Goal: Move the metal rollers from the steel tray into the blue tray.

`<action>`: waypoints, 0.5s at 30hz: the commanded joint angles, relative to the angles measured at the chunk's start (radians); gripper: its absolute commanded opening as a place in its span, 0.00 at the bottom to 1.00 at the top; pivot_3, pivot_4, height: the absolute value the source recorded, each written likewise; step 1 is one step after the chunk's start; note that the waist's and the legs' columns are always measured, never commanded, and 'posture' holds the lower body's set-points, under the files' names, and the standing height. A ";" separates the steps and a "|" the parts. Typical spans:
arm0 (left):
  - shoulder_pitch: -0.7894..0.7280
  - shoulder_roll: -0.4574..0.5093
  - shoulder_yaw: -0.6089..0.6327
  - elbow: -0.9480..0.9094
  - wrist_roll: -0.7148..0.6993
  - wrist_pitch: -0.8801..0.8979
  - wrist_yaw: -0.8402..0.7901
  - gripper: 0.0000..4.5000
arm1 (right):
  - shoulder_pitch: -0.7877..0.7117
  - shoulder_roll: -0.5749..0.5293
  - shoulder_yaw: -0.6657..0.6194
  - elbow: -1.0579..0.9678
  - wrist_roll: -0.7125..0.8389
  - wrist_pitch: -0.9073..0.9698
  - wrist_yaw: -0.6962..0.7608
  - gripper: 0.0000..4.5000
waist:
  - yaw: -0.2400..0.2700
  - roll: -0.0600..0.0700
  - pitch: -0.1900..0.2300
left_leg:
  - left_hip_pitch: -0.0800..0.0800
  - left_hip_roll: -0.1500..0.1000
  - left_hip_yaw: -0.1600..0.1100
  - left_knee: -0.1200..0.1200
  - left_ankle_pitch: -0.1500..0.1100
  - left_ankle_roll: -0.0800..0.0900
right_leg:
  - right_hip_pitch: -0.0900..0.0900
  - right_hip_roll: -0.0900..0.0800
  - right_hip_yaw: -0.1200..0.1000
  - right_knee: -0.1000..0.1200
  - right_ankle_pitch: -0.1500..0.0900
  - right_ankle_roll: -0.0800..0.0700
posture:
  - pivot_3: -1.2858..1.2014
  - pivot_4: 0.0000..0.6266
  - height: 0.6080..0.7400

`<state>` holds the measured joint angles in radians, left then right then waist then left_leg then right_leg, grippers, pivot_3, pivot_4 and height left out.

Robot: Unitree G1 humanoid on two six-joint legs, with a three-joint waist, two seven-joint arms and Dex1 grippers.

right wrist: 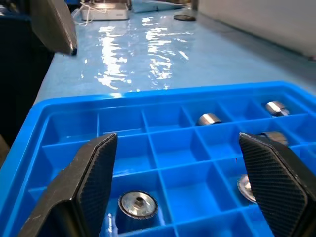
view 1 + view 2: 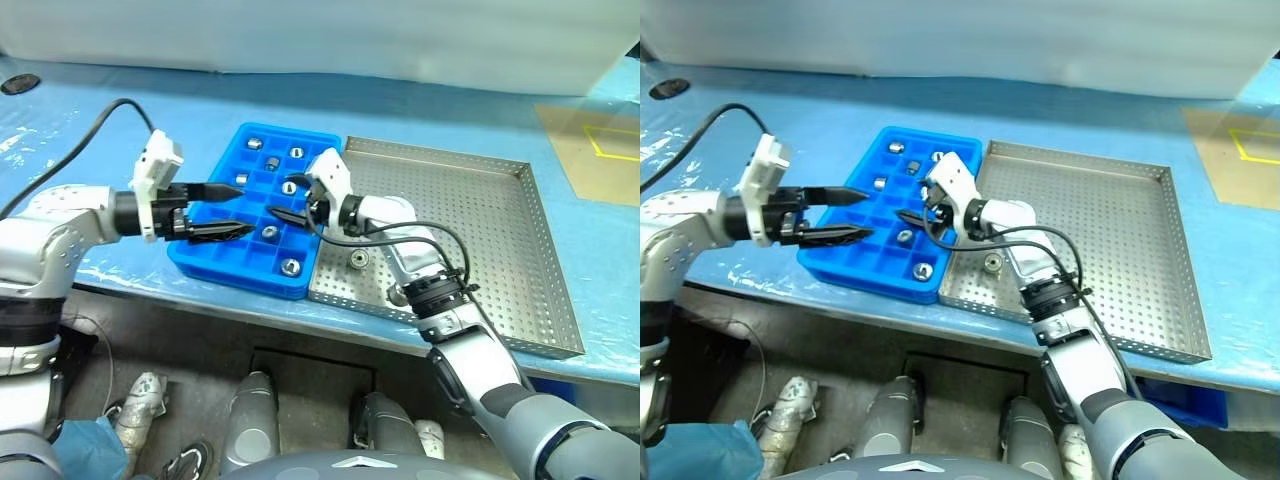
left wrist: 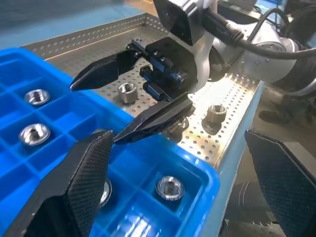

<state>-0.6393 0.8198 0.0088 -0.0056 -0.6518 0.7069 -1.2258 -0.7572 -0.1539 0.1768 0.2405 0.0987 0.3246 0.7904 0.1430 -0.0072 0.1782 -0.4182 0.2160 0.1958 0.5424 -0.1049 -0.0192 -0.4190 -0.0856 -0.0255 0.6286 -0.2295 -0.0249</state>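
Observation:
The outer side of the metal roller (image 2: 397,294) (image 3: 217,114) nearest the steel tray's front edge, beside my right arm, should be gripped next by my left gripper.
The blue tray (image 2: 232,274) lies left of the steel tray (image 2: 480,220), the two touching. Several metal rollers (image 2: 290,267) sit in separate compartments of the blue tray. One metal roller (image 2: 358,259) rests on the steel tray's perforated floor near its front left corner, and another roller (image 3: 127,91) lies beside the right gripper. My right gripper (image 2: 283,198) hovers open over the blue tray's right side with nothing between its fingers. My left gripper (image 2: 244,209) is open and empty above the tray's left half, pointing toward the right one.
A white wall borders the blue-covered table at the back. At the far right lies a tan patch (image 2: 590,150) with yellow marking. A black cable (image 2: 100,120) loops from my left arm. The table's front edge runs just below both trays.

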 commanded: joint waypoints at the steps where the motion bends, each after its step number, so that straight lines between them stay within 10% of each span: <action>1: -0.102 -0.039 -0.067 0.107 0.070 -0.081 -0.075 1.00 | 0.045 -0.058 -0.034 -0.153 0.033 0.067 -0.004 0.90 | -0.005 0.000 0.000 | 0.000 0.000 0.000 0.000 0.000 0.000 | 0.000 0.000 0.000 0.000 0.000 0.000 | 0.51 0.24 1.00; 15: -0.329 -0.314 -0.247 0.535 0.321 -0.391 -0.254 1.00 | 0.418 -0.520 -0.326 -0.710 0.253 0.353 0.097 0.90 | -0.046 0.000 0.000 | 0.000 -0.001 0.003 0.003 -0.004 0.007 | 0.004 0.000 0.001 -0.006 0.000 0.000 | 0.42 0.24 1.00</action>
<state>-0.9314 0.5226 -0.2265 0.4977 -0.3646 0.3780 -1.4592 -0.3591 -0.6494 -0.0920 -0.3837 0.2973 0.6672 0.8627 0.0973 -0.0070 0.1781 -0.4180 0.2151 0.1994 0.5456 -0.1096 -0.0109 -0.4139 -0.0858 -0.0242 0.6226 -0.2292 -0.0246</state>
